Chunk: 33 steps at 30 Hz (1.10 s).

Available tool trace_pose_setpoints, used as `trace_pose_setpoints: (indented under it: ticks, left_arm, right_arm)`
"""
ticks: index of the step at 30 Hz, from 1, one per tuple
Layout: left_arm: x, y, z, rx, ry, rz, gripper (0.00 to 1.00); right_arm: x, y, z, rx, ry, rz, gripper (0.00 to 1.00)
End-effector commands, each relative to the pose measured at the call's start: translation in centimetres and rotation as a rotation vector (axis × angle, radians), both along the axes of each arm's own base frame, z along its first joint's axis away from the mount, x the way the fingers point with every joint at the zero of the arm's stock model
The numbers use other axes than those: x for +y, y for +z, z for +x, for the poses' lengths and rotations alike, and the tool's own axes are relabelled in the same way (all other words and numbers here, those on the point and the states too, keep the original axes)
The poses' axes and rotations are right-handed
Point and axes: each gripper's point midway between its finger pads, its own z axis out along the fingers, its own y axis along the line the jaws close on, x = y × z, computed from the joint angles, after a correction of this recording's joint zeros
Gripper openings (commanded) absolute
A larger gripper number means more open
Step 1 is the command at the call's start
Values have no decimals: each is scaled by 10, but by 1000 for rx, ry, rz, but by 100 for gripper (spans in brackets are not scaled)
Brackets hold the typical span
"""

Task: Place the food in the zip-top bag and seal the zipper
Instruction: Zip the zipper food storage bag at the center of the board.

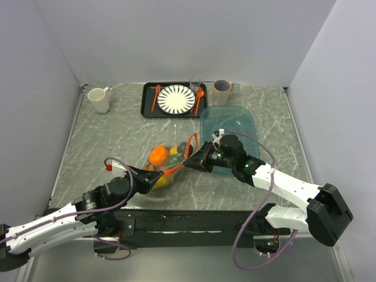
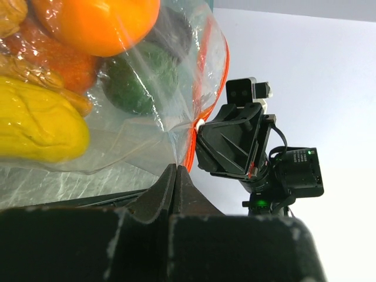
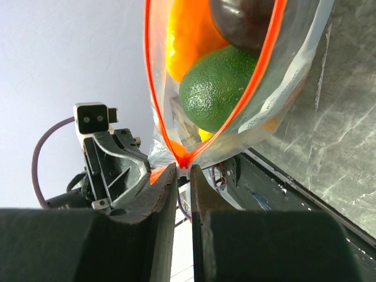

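Note:
Next, I release the zipper's end with my right gripper against the edge of the teal tub (image 1: pixel 204 165) facing the food.
The zip-top bag (image 1: pixel 170 167) lies mid-table with the food inside: a round orange (image 1: pixel 158 155), a yellow piece (image 2: pixel 35 126), a green piece (image 3: pixel 220 88) and a dark purple piece (image 3: pixel 244 20). In the right wrist view the zipper (image 3: pixel 184 158) gapes in a V. My right gripper (image 1: pixel 187 163) is shut on the zipper's end where the two strips meet (image 3: pixel 183 168). My left gripper (image 1: pixel 158 175) is shut on the bag's near edge beside the orange-red strip (image 2: pixel 176 167). The two grippers face each other, close together.
A teal tub (image 1: pixel 229 126) sits right behind my right gripper. At the back a black tray (image 1: pixel 147 108) holds a striped plate (image 1: pixel 176 98), an orange fork (image 1: pixel 156 97) and a spoon (image 1: pixel 200 97). A white mug (image 1: pixel 100 100) and a beige cup (image 1: pixel 222 91) stand nearby.

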Motion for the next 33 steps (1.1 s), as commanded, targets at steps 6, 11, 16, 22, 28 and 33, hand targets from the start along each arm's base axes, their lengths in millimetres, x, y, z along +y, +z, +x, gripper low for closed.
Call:
trace_pose_setpoints:
  ticks: [6,11,16,22,28,33]
  left_arm:
    - [24,20,4,-19,85,-23,1]
    - [32,23,3,-23,104,-22,1]
    - [38,24,2,-22,115,-30,1]
    - [43,26,2,-26,126,-34,1]
    - [49,29,1,-28,138,-31,1]
    - [53,28,0,-27,144,-30,1]
  right_arm:
    - [-10,20,35,-96,-77,-1,6]
    - [-15,19,44,-99,-93,-13,7]
    - [-19,17,49,-100,-100,-19,7]
    - [-23,21,56,-113,-109,-18,7]
    - [-27,21,65,-113,-121,-23,7]
    - [-31,18,72,-106,-134,-30,7]
